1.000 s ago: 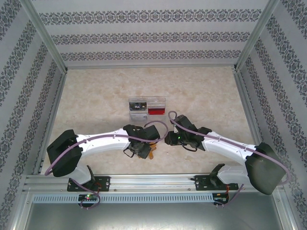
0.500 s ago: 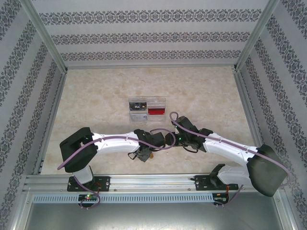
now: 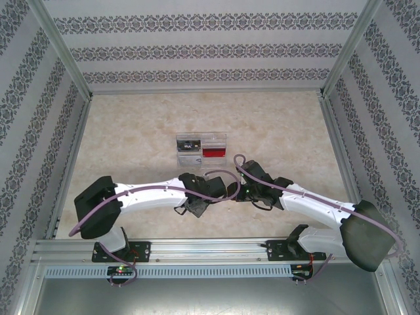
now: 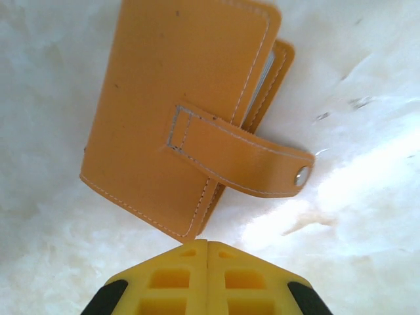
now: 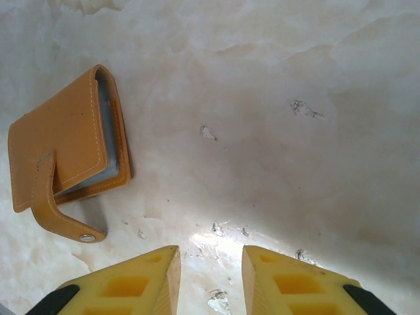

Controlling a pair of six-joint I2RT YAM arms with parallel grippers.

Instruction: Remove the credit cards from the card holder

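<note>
Next, I open my left gripper, as it is shut short of the card holder's near corner, then take the loose strap (image 4: 257,161) and lift the cover open.
The orange-tan card holder (image 4: 184,111) lies folded on the marble table top, its strap (image 4: 243,157) unsnapped and sticking out past the cover. My left gripper (image 4: 207,241) is shut with nothing between its yellow fingers, the tips just short of the holder's near corner. The holder (image 5: 65,151) also lies at the left of the right wrist view, grey-blue sleeves (image 5: 108,164) showing at its open edge. My right gripper (image 5: 210,252) is open over bare table, to the right of the holder. A red credit card (image 3: 213,153) lies in the clear tray; cards inside the holder are hidden.
The clear plastic tray (image 3: 201,151) sits mid-table beyond both wrists, also holding a dark card (image 3: 190,142) and a pale card. Patterned walls and metal rails enclose the table. Both arms meet near the front centre.
My left gripper has closed from partly open and shifted a little right. The orange holder seen under it a second ago is now covered by the arm. The right arm has barely moved.
</note>
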